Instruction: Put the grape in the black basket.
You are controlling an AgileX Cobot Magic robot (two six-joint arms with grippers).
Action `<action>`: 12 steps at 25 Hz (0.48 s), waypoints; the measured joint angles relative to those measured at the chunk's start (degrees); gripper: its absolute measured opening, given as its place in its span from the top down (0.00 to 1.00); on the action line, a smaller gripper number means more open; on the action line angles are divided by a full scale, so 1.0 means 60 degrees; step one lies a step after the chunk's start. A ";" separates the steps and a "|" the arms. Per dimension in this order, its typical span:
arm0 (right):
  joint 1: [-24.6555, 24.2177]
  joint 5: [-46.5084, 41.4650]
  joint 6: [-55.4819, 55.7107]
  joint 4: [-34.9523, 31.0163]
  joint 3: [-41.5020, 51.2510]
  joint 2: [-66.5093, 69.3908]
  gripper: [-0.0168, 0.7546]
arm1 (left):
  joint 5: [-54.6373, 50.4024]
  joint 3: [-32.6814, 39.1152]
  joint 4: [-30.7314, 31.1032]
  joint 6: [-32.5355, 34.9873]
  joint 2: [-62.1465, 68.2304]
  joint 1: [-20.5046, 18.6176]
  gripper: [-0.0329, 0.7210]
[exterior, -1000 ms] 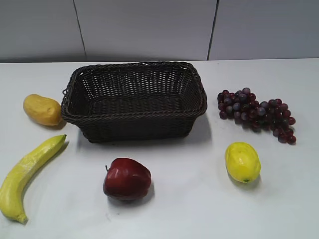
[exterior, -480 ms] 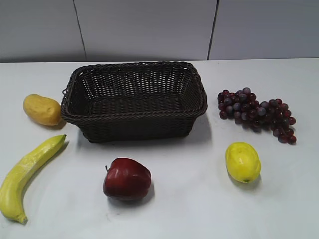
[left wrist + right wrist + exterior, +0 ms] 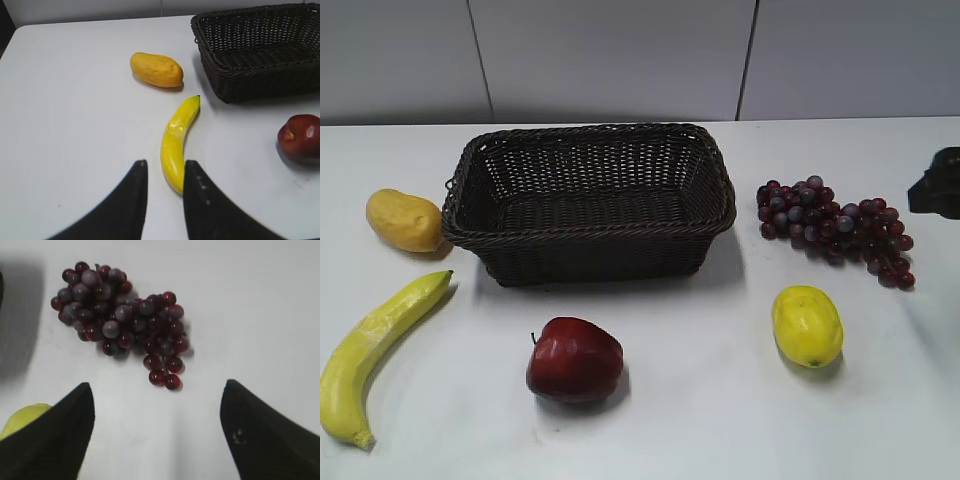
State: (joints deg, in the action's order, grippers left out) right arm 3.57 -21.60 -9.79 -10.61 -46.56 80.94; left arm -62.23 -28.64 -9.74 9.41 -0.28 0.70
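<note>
The grape's thick end (image 3: 815, 205) (image 3: 97, 296), the one closer to the black basket, is the next spot my right gripper needs to go to and close on.
The grape (image 3: 835, 228) is a dark red-purple bunch lying on the white table, right of the black basket (image 3: 590, 232). The basket is a large, empty woven wicker basket at the table's middle back. In the right wrist view my right gripper (image 3: 157, 390) is wide open and empty, hovering just short of the near end of the grape (image 3: 120, 320). Its dark tip shows at the right edge of the exterior view (image 3: 938, 183). My left gripper (image 3: 164, 167) has its jaws nearly together and holds nothing. It hangs above the banana's end, left of the basket (image 3: 240, 65).
A yellow banana (image 3: 375, 345) and an orange-yellow oval fruit (image 3: 404, 220) lie left of the basket. A red apple (image 3: 574, 358) sits in front of it. A yellow lemon (image 3: 807, 325) lies in front of the grape, near my right gripper's left finger (image 3: 20, 417).
My right gripper has come into the exterior view at the right edge, beside the grape. The fruit and the basket have not moved.
</note>
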 joint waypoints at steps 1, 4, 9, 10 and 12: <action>0.0081 -0.0223 -0.0150 0.0000 -0.0399 0.0511 0.18 | 0.0000 0.0000 0.0000 -0.0015 0.0000 0.0000 0.65; 0.0377 -0.0802 -0.0581 0.0000 -0.1609 0.1717 0.14 | 0.0000 0.0000 0.0000 -0.0003 0.0000 0.0000 0.65; 0.0984 -0.1060 -0.1108 0.0000 -0.3243 0.3501 0.14 | 0.0000 0.0000 0.0000 0.0001 0.0000 0.0000 0.65; 0.1112 -0.1059 -0.1154 0.0009 -0.3613 0.3848 0.14 | 0.0000 0.0000 0.0000 -0.0008 0.0000 0.0000 0.65; 0.1201 -0.1059 -0.1190 0.0025 -0.4188 0.4475 0.14 | 0.0000 0.0000 0.0000 -0.0008 0.0000 0.0000 0.65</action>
State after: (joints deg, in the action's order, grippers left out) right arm 10.77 -27.96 -16.93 -10.46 -71.68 107.79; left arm -62.23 -28.64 -9.74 9.36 -0.28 0.70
